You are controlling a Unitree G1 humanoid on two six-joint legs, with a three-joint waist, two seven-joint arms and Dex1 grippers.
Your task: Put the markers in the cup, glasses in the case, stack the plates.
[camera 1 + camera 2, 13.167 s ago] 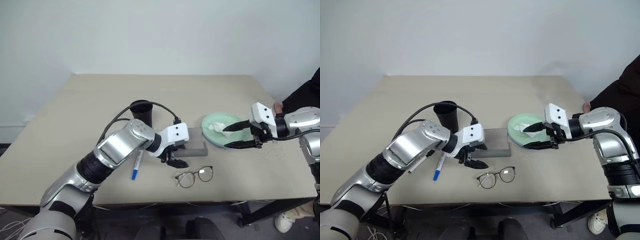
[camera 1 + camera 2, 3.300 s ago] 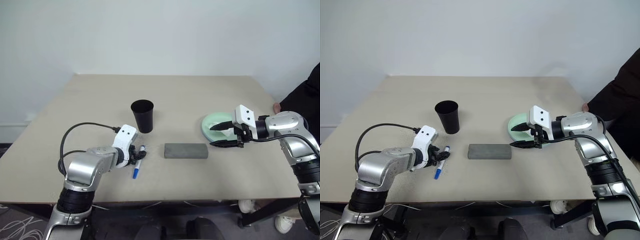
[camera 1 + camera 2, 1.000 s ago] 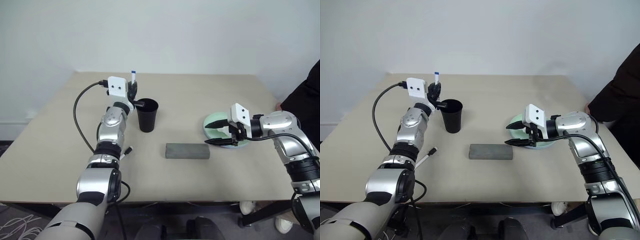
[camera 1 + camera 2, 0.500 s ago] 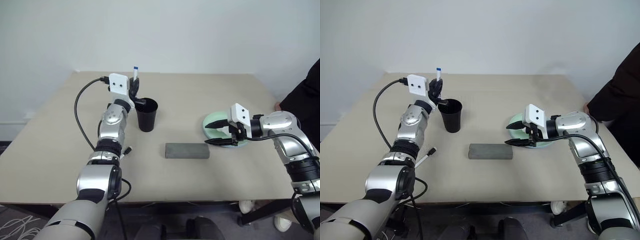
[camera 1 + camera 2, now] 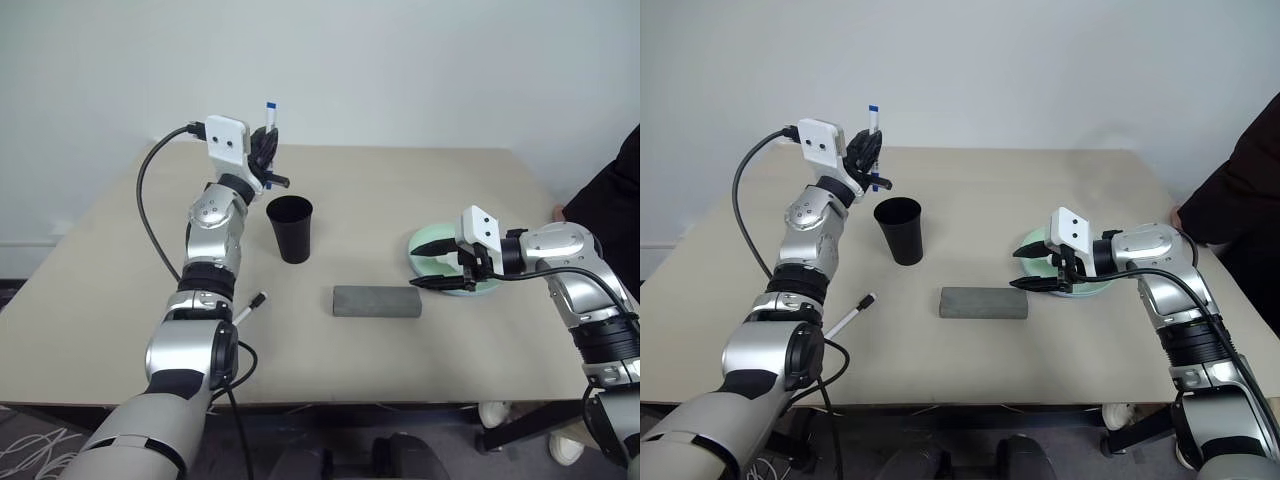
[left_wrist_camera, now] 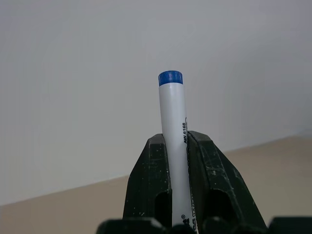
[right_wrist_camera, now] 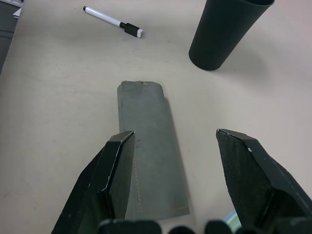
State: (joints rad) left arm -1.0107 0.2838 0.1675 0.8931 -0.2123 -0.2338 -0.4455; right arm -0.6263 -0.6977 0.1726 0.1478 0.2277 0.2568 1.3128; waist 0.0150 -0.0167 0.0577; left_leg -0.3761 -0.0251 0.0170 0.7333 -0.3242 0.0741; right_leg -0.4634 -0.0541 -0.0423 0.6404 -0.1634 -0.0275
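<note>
Next, I let go of the blue-capped marker with my left gripper inside the opening of the black cup (image 5: 290, 212), with the blue end up.
My left gripper (image 5: 264, 166) is shut on the blue-capped marker (image 6: 171, 107) and holds it upright, blue end up, above and just left of the black cup (image 5: 290, 228). The black-capped marker (image 5: 248, 306) lies on the table to the left of the closed grey case (image 5: 376, 301). My right gripper (image 5: 421, 270) hangs open, empty, over the near left edge of the mint green plate (image 5: 428, 240); a pale blue rim (image 5: 455, 290) shows under that plate's front edge. The glasses are out of view.
The tan table (image 5: 400, 190) stretches wide behind the cup and the case. A person's dark sleeve (image 5: 1240, 190) shows at the right edge, beyond the plate. A black cable (image 5: 150, 210) loops off my left wrist.
My left gripper has picked up the blue-capped marker from the table and raised it above the cup. The right arm has moved a little to the left.
</note>
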